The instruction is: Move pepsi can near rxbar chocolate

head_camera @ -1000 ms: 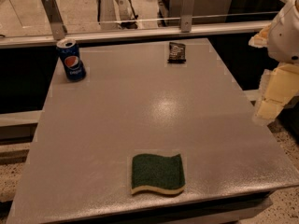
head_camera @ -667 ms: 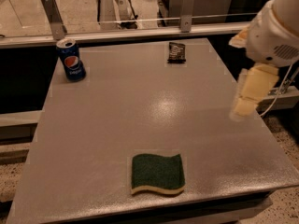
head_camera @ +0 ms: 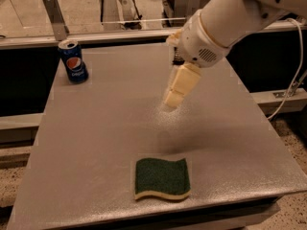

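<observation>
Next, my gripper moves to the pepsi can and closes around the middle of its side (head_camera: 73,61), under the silver top.
The pepsi can (head_camera: 73,61), blue with a silver top and the round logo, stands upright at the table's far left corner. My gripper (head_camera: 172,98) hangs over the middle of the table, pointing down and to the left, well to the right of the can and apart from it. It holds nothing. The white arm (head_camera: 225,20) reaches in from the upper right. The rxbar chocolate is hidden behind the arm's wrist at the far edge of the table.
A green sponge (head_camera: 161,178) with a pale underside lies near the front edge of the grey table (head_camera: 86,147). A metal rail and posts (head_camera: 53,14) run behind the far edge. A cable (head_camera: 290,87) hangs at the right.
The arm has swung in from the right edge to over the middle of the table, now covering the rxbar. The can and the sponge have not moved.
</observation>
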Tool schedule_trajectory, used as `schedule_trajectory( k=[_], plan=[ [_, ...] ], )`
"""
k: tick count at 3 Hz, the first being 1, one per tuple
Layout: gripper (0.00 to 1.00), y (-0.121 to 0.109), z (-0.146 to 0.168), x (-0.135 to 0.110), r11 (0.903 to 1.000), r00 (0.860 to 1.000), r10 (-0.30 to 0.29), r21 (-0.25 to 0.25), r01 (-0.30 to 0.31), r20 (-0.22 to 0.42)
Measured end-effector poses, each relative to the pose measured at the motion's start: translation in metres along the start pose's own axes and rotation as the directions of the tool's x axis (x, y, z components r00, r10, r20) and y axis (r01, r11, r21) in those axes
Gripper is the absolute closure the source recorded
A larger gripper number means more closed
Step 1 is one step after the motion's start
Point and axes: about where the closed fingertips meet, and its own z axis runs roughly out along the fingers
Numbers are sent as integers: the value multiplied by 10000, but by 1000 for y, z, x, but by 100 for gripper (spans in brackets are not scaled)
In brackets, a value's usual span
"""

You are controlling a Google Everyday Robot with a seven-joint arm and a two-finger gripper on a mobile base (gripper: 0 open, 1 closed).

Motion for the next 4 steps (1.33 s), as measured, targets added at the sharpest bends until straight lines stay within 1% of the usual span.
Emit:
schedule_trajectory(
  k=[1,2,3,4],
  plan=[
    [0,-5,11,-34,9994,9955,222,228,-244,919],
    [0,-5,11,-34,9994,9955,221,228,-243,919],
    [0,-11,27,-49,9996,9899,72,249,-108,1417],
    [0,-28,75,-84,9998,9704,-131,154,97,2410]
  ],
)
